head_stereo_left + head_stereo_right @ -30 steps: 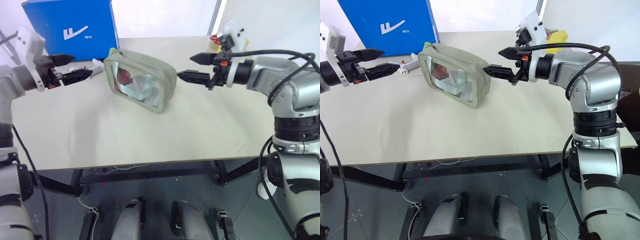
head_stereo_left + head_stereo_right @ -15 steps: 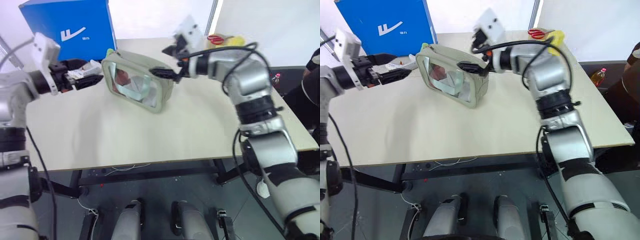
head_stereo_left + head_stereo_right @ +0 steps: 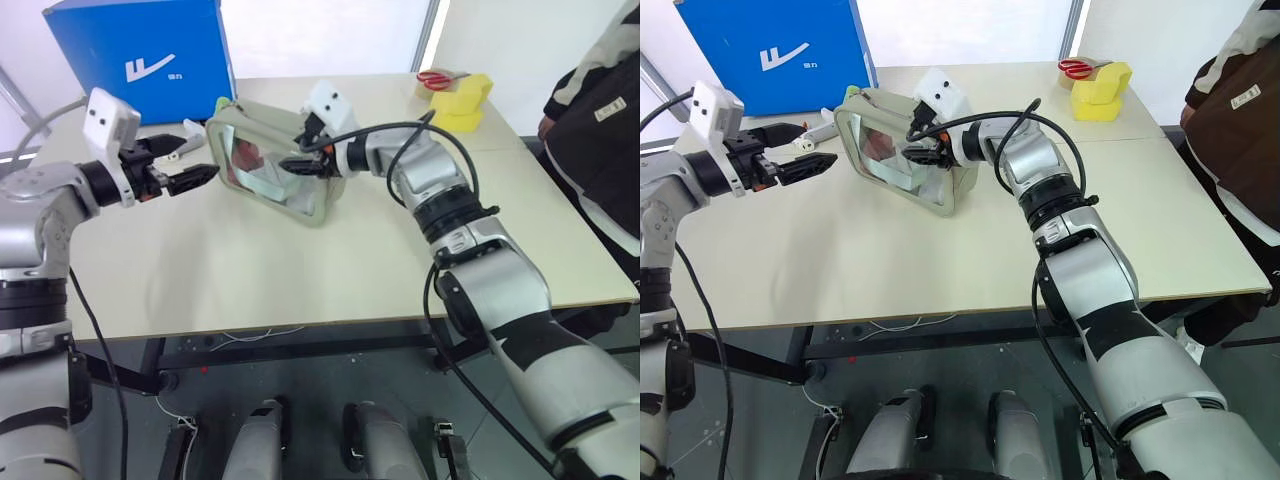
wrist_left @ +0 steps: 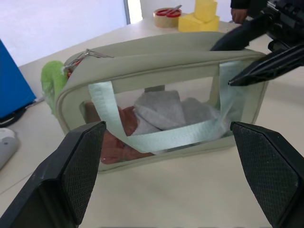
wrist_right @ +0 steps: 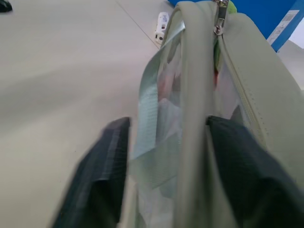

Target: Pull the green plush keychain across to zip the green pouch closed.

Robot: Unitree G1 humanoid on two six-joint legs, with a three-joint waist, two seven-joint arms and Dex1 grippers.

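Observation:
My right gripper needs to swing the green pouch straight, as it slants with its keychain end near the blue box, and then pinch its top edge [image 5: 192, 147].
The green pouch [image 3: 268, 158] stands on the table with its clear window and mint strap [image 4: 156, 140] facing me. The green plush keychain [image 4: 52, 80] hangs at the pouch's far left end, by the zipper pull [image 5: 218, 16]. My right gripper [image 3: 298, 162] is open around the rim of the green pouch at its right end. One finger [image 5: 102, 166] is in front of the window side and the other [image 5: 247, 161] lies over the top panel. My left gripper [image 3: 196, 162] hovers wide open just left of the pouch, pointing at it and touching nothing.
A blue box [image 3: 140, 50] stands behind the pouch, with a small white object [image 3: 185, 130] at its foot. A yellow block [image 3: 458, 100] and a tape roll with red scissors [image 3: 440, 78] sit at the back right. A person [image 3: 600, 110] stands beside the table's right edge.
My right arm swung left across the table to the pouch's right end and its open fingers went around the rim. The left gripper edged slightly toward the pouch and stayed open.

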